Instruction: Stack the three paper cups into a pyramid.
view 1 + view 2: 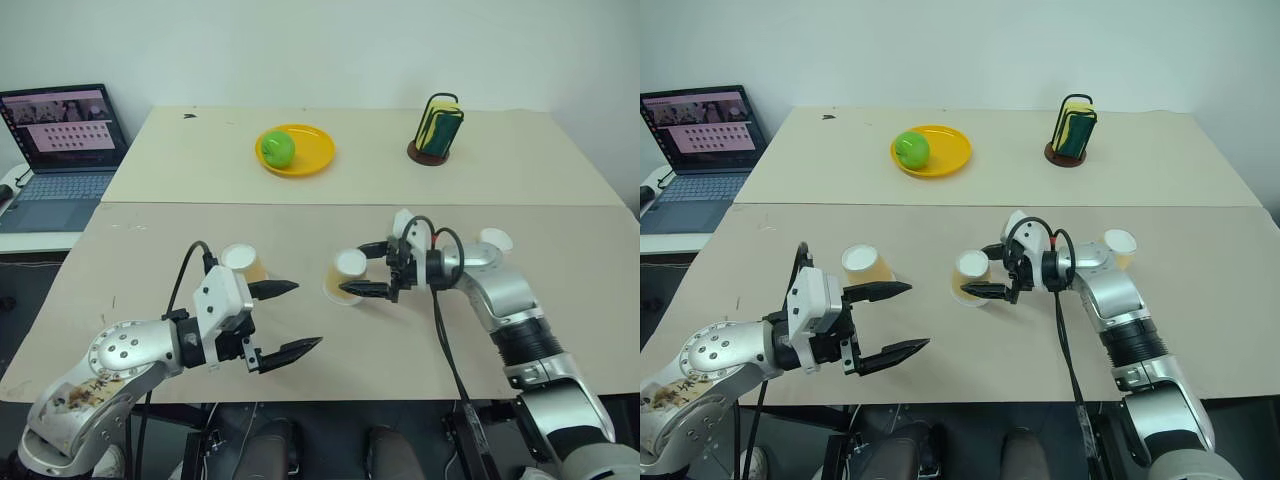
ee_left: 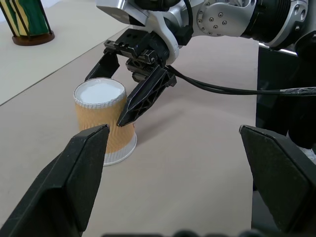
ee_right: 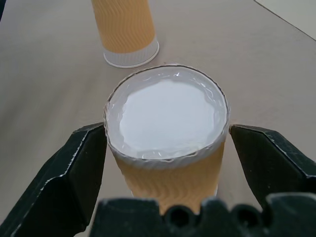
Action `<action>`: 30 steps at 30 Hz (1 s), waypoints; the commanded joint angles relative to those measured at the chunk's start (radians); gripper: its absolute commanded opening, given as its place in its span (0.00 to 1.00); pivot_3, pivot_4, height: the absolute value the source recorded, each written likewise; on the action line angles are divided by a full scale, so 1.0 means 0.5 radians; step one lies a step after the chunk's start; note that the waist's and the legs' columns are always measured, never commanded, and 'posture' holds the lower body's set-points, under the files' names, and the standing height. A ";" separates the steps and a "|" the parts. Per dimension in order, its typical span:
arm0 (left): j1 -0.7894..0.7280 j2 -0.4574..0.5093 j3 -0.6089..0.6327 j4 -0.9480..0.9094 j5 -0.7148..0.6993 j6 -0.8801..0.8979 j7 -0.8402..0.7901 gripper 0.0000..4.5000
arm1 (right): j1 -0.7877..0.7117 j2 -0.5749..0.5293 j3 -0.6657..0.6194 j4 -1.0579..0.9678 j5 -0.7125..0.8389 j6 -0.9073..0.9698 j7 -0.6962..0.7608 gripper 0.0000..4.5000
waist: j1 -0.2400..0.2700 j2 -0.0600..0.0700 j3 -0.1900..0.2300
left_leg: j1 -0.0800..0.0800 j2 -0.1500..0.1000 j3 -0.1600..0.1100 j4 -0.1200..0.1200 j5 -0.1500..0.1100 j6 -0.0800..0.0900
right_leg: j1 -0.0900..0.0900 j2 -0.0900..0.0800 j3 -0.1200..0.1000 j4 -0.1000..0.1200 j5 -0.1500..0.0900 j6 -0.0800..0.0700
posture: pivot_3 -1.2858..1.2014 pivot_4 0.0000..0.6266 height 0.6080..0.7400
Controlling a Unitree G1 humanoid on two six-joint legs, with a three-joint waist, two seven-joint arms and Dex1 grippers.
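Note:
Next, I leave the middle cup with my right gripper, then close it just below the white base (image 1: 495, 240) of the paper cup partly hidden behind its forearm.
Three tan-orange paper cups stand apart on the near table, upside down with white bases up. The middle cup (image 1: 347, 275) stands on the table between the fingers of my right gripper (image 1: 352, 270), which is open, one black finger (image 3: 74, 168) close on each side. The left cup (image 1: 243, 262) stands just beyond my left gripper (image 1: 305, 315), which is open with nothing between its fingers and hovers over the table's front. The right cup (image 1: 495, 240) stands behind my right forearm, partly hidden. The left wrist view looks across at the middle cup (image 2: 104, 123) and the right gripper (image 2: 104, 98).
On the far table sit a yellow plate (image 1: 318, 150) with a green apple (image 1: 278, 149) and a dark holder of green and yellow sponges (image 1: 438, 128). An open laptop (image 1: 60, 150) stands on a side table at the left.

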 commanded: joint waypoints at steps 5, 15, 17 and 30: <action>-0.051 0.003 0.032 -0.061 -0.040 0.008 0.013 1.00 | 0.028 -0.080 -0.125 -0.168 0.055 -0.013 0.037 0.99 | 0.001 0.000 0.000 | 0.000 0.000 0.000 0.000 -0.001 0.001 | 0.000 0.000 0.000 0.000 0.000 0.000 | 0.52 0.24 0.90; -0.103 -0.014 0.015 -0.034 -0.043 0.033 0.016 1.00 | 0.211 -0.231 -0.221 -0.420 0.137 0.090 0.072 0.99 | 0.005 0.000 0.000 | 0.000 0.000 0.000 0.000 -0.006 0.011 | 0.003 0.000 0.000 0.001 0.000 0.000 | 0.52 0.24 0.90; -0.102 -0.019 0.012 -0.034 -0.043 0.032 0.015 1.00 | 0.276 -0.288 -0.274 -0.438 0.139 0.080 0.049 0.99 | 0.006 0.000 0.000 | 0.000 0.000 0.000 0.000 -0.006 0.011 | 0.003 0.000 0.000 0.000 0.000 0.000 | 0.52 0.24 0.90; -0.098 -0.042 0.017 -0.025 -0.037 0.031 0.033 1.00 | 0.313 -0.677 -1.137 -0.228 0.099 -0.019 -0.584 0.99 | 0.023 0.000 0.001 | -0.001 0.000 0.001 0.000 -0.008 0.006 | 0.009 -0.001 0.001 -0.002 0.000 0.000 | 0.52 0.24 0.90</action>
